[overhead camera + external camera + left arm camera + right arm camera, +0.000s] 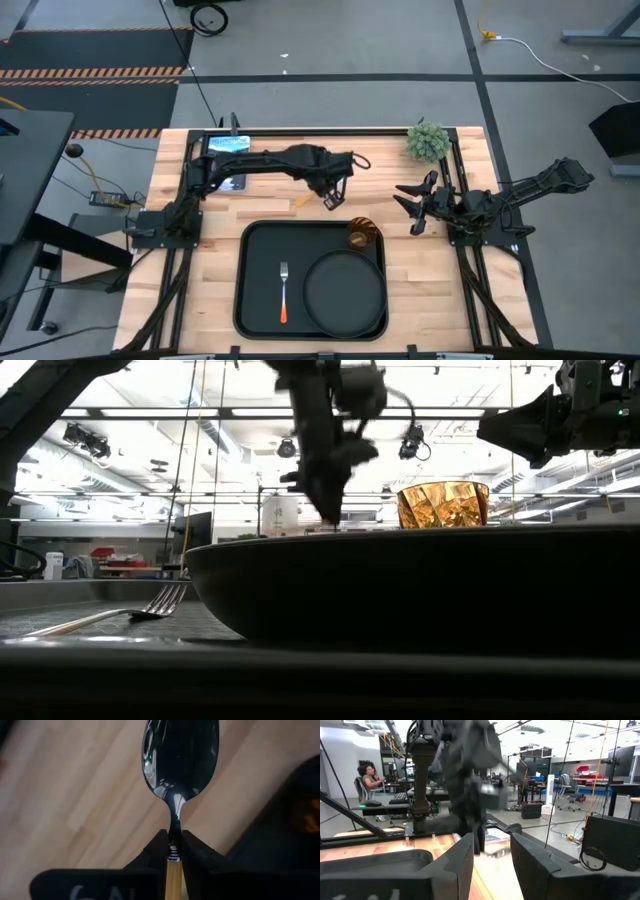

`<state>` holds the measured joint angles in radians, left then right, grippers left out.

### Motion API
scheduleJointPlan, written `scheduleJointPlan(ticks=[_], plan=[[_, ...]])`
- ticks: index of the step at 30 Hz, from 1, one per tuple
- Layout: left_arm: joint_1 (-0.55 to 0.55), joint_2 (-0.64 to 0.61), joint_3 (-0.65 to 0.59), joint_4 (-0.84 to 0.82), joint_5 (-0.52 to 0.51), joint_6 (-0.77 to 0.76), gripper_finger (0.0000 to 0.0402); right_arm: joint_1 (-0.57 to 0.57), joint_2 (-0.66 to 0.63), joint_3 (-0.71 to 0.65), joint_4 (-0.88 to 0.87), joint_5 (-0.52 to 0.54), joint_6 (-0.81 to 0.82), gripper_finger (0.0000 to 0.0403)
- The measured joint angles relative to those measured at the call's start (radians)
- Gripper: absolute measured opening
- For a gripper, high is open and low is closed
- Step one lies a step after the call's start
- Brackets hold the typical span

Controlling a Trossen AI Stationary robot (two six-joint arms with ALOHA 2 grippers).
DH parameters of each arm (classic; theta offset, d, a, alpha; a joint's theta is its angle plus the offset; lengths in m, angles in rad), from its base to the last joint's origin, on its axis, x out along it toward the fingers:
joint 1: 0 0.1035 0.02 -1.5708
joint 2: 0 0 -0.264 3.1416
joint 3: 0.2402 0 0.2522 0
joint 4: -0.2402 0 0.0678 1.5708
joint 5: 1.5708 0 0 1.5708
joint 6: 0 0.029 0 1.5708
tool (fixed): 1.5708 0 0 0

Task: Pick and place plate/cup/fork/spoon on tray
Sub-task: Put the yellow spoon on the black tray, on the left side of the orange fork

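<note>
I should use my left gripper to set the spoon down on the tray (267,295) next to the fork, on the fork's side that is away from the plate.
The black tray (250,300) lies at the table's near middle. On it are the fork (284,290), the round black plate (345,292) and, in its far right corner, the amber cup (361,234). My left gripper (330,203) is just beyond the tray's far edge, over the wood, shut on the spoon (180,755). My right gripper (410,210) hangs open and empty to the right of the cup. In the low view the plate (420,590) fills the front, with the fork (150,605) to its left and the cup (443,505) behind it. My left gripper pinches the spoon between its two fingers (156,851) where the silver neck meets the tan handle (173,854). The spoon lies across the fingers: the bowl sticks out on one side and the handle (172,880) on the other. The spoon is held up clear of the table.
A small green plant (428,140) stands at the table's far right corner. A book with a picture on its cover (225,150) lies at the far left under the left arm. Bare wood shows left and right of the tray. A seated person shows far off in the right wrist view (369,777).
</note>
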<state>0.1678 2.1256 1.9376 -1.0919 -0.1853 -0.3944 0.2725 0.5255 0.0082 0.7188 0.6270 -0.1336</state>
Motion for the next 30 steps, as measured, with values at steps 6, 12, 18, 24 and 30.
scheduleJointPlan(ticks=[6, 12, 18, 24, 30], plan=[[-0.041, -0.002, 0.189, -0.166, -0.001, -0.084, 0.0038, 0.0, 0.0, 0.0, 0.001, 0.0, 0.0, 0.0137], [-0.16, -0.003, 0.221, -0.263, 0.012, -0.318, 0.0042, 0.0, 0.0, 0.0, 0.001, 0.0, 0.0, 0.0137], [-0.362, -0.001, 0.112, -0.269, -0.011, -0.527, 0.0041, 0.0, 0.0, 0.0, 0.001, 0.0, 0.0, 0.0137], [-0.55, -0.001, 0.015, -0.267, -0.014, -0.865, 0.0042, 0.0, 0.0, 0.0, 0.001, 0.0, 0.0, 0.0137], [-0.698, -0.003, -0.051, -0.261, -0.029, -1.198, 0.0041, 0.0, 0.0, 0.0, 0.001, 0.0, 0.0, 0.0137]])
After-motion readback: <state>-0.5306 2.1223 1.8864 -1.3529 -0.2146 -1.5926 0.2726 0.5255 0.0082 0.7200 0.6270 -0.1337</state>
